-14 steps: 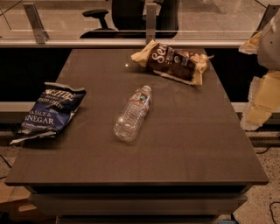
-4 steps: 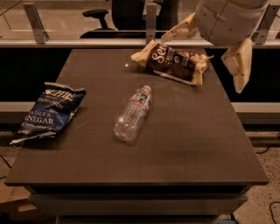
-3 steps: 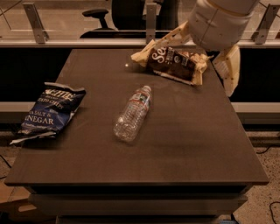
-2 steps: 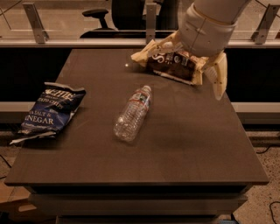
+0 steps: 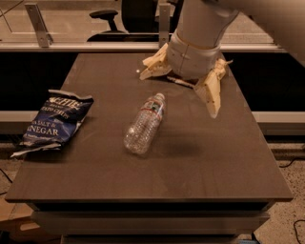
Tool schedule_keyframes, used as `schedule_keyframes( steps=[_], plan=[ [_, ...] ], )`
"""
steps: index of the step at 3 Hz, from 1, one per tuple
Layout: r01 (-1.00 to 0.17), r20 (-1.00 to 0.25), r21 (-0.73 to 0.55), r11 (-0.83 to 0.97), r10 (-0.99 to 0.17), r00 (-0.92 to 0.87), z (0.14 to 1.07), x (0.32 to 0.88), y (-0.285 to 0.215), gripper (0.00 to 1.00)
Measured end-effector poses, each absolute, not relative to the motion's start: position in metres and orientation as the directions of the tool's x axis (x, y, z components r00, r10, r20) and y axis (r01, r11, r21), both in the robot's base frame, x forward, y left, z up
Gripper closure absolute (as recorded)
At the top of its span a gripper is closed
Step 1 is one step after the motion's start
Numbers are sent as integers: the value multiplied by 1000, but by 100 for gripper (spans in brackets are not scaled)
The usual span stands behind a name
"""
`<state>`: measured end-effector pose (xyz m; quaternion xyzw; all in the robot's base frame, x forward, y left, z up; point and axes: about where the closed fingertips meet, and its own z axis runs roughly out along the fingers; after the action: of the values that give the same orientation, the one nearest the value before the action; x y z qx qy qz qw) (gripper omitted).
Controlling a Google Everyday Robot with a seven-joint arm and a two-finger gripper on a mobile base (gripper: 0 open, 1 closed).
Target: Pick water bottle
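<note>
Next, I need to close on the middle of the water bottle [image 5: 147,121], leaving its bottom end out.
The water bottle [image 5: 143,125] lies on its side in the middle of the dark table [image 5: 200,162]. It is clear and ribbed, and its white cap [image 5: 160,96] points toward the far right. My gripper [image 5: 177,95] hangs above the table's far side, just behind and to the right of the cap. It is open and empty, with its cream fingers [image 5: 211,90] spread wide. It does not touch the bottle.
A blue salt-and-vinegar chip bag [image 5: 55,121] lies at the table's left edge. A brown chip bag [image 5: 179,83] is almost hidden behind my gripper at the far side. A metal rail [image 5: 95,46] and an office chair [image 5: 136,14] stand behind the table.
My arm has swung in from the right, moving left and closer to the bottle. It now covers the brown chip bag. The bottle and blue bag have not moved.
</note>
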<state>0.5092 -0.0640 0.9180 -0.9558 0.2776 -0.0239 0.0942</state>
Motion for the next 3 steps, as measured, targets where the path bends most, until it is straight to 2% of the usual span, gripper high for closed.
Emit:
schedule_keyframes(
  steps=[2, 3],
  plan=[
    [-470, 74, -141, -871, -483, 873, 880, 512, -30, 0],
    [-402, 79, -109, -909, -411, 908, 865, 513, -11, 0]
  ],
)
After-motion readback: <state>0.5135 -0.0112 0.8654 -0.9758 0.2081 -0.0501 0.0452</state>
